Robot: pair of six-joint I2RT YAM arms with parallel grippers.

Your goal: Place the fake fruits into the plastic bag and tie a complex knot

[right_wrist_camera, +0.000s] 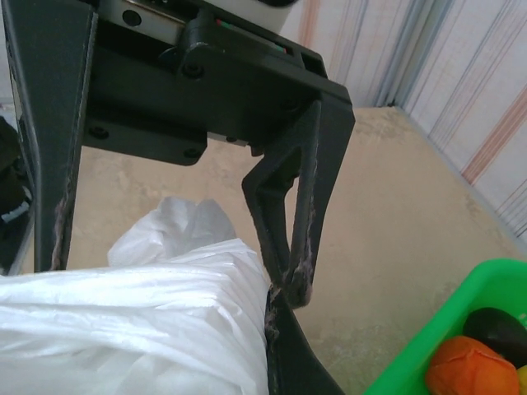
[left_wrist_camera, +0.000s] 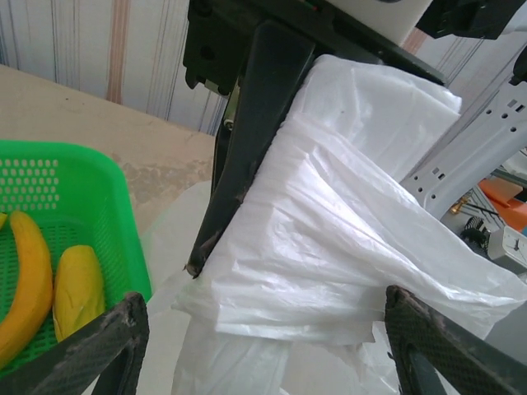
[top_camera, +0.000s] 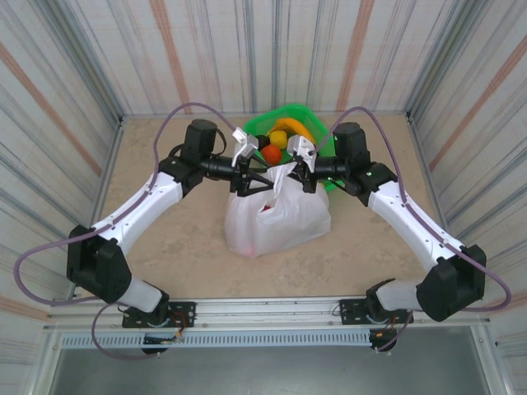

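Observation:
My left gripper needs to pinch the bunched strip's top (right_wrist_camera: 185, 224) while my right gripper opens and takes it lower, as the strip lies broad across my right gripper's fingers.
The white plastic bag (top_camera: 276, 220) stands mid-table with its top drawn up between both grippers; a reddish shape shows faintly through the film. My right gripper (top_camera: 306, 183) (right_wrist_camera: 276, 300) is shut on a bunched strip of the bag (right_wrist_camera: 140, 321). Facing it, my left gripper (top_camera: 244, 183) (left_wrist_camera: 265, 298) is open wide, and the stretched film (left_wrist_camera: 329, 247) hangs between its fingers. Behind the bag, fake fruits lie in a green basket (top_camera: 317, 127): bananas (left_wrist_camera: 29, 280), an orange piece (right_wrist_camera: 469, 372) and a dark purple piece (right_wrist_camera: 498, 329). No knot can be seen.
The green mesh basket (left_wrist_camera: 82, 189) sits against the back wall, close behind both grippers. Striped walls enclose the table on three sides. Bare tan tabletop (top_camera: 165, 239) lies left, right and in front of the bag.

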